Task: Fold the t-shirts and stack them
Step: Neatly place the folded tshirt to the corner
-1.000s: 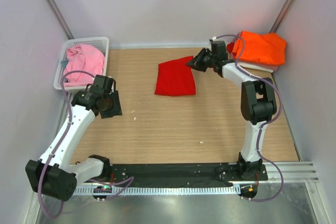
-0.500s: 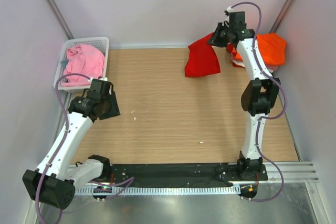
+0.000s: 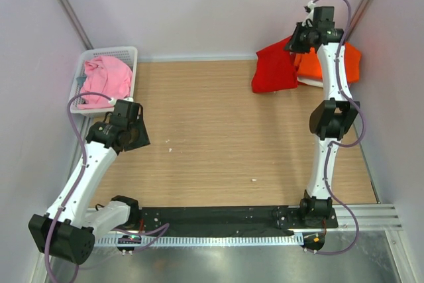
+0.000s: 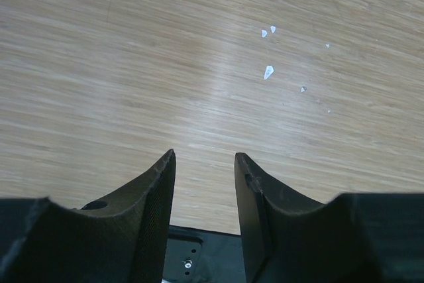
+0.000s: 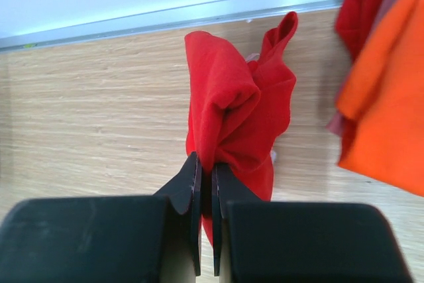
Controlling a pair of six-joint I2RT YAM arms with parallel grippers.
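Next, I lay the folded red t-shirt, now lifted beside the orange t-shirt, flat on top of the orange t-shirt (image 3: 327,57) using my right gripper.
My right gripper (image 3: 299,38) is shut on the folded red t-shirt (image 3: 273,69) and holds it lifted at the far right of the table, its cloth hanging beside the orange t-shirt (image 3: 348,61). In the right wrist view the red t-shirt (image 5: 235,111) is bunched between my fingers (image 5: 205,167), with the orange t-shirt (image 5: 384,107) to the right. A pink t-shirt (image 3: 105,79) lies in the white basket (image 3: 130,53) at far left. My left gripper (image 4: 204,164) is open and empty above bare table, near the basket (image 3: 126,134).
Something white lies under the orange t-shirt at the right wall. Small white specks (image 4: 268,71) lie on the wooden table (image 3: 212,157). Side walls close in left and right; a black rail (image 3: 212,217) runs along the near edge.
My right gripper has carried the red t-shirt up off the middle of the table and rightwards to the orange t-shirt. My left arm has shifted slightly.
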